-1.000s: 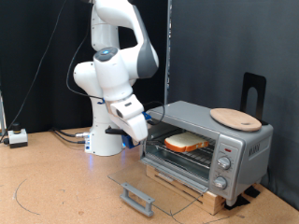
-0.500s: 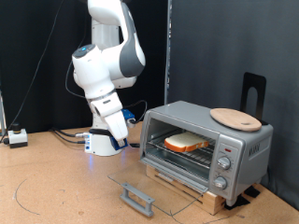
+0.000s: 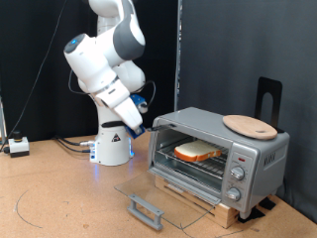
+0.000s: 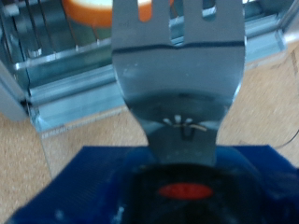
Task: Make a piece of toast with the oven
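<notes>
My gripper should put the spatula down on the silver oven's top beside the round wooden board [image 3: 191, 115].
The piece of toast [image 3: 198, 151] lies flat on the wire rack inside the silver oven [image 3: 253, 157], whose glass door [image 3: 168, 191] hangs open and flat in front. My gripper [image 3: 138, 125] is raised in the air to the exterior view's left of the oven mouth, apart from it. In the wrist view a slotted metal spatula blade [image 4: 177, 75] reaches out from a blue base toward the oven rack [image 4: 65, 56], and the toast's orange crust [image 4: 93, 9] shows beyond it. The fingers themselves are hidden.
A round tan wooden board [image 3: 250, 126] lies on top of the oven. The oven stands on a wooden pallet at the exterior view's right. A small white box [image 3: 18, 147] and cables lie on the brown floor at the left. A black stand rises behind the oven.
The arm has swung back from the oven mouth toward the exterior view's left and risen. The toast stays on the rack and the door stays open.
</notes>
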Controlling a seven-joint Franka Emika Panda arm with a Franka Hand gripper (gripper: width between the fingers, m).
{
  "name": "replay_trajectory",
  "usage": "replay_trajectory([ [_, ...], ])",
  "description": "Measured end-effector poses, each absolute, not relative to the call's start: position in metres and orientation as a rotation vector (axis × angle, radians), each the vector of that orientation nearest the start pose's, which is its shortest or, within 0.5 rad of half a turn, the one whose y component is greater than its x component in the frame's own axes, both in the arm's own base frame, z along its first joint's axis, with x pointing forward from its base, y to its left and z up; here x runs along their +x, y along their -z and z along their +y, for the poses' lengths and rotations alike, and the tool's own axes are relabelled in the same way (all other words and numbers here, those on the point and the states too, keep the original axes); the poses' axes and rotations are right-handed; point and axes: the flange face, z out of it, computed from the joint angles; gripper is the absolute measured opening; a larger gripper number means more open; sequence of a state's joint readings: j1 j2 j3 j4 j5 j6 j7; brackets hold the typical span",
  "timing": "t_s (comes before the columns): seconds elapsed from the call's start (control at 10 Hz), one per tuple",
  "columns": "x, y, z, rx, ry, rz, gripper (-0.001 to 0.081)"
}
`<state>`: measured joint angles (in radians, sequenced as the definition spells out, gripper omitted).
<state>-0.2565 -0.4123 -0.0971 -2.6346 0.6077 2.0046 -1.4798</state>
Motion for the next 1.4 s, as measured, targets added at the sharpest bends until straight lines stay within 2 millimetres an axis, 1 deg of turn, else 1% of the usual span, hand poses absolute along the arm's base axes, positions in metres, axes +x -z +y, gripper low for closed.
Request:
replay_trajectory([
  [0.2,0.361,-0.402,-0.094,-2.375,0.459,-1.037,0.0411],
  [0.3,0.358,-0.41,-0.092,-2.378,0.474,-1.033,0.0411],
  [0.4,0.358,-0.408,-0.092,-2.377,0.468,-1.031,0.0411],
  [0.5,0.357,-0.406,-0.088,-2.35,0.461,-1.02,0.0411],
  [0.6,0.356,-0.406,-0.077,-2.293,0.45,-1.02,0.0411],
  [0.7,0.355,-0.405,-0.061,-2.232,0.412,-1.047,0.0411],
  [0.9,0.353,-0.406,-0.029,-2.154,0.348,-1.143,0.0411],
  [1.1,0.348,-0.406,0.002,-2.123,0.297,-1.224,0.0411],
  [1.4,0.337,-0.408,0.047,-2.119,0.241,-1.268,0.0411],
])
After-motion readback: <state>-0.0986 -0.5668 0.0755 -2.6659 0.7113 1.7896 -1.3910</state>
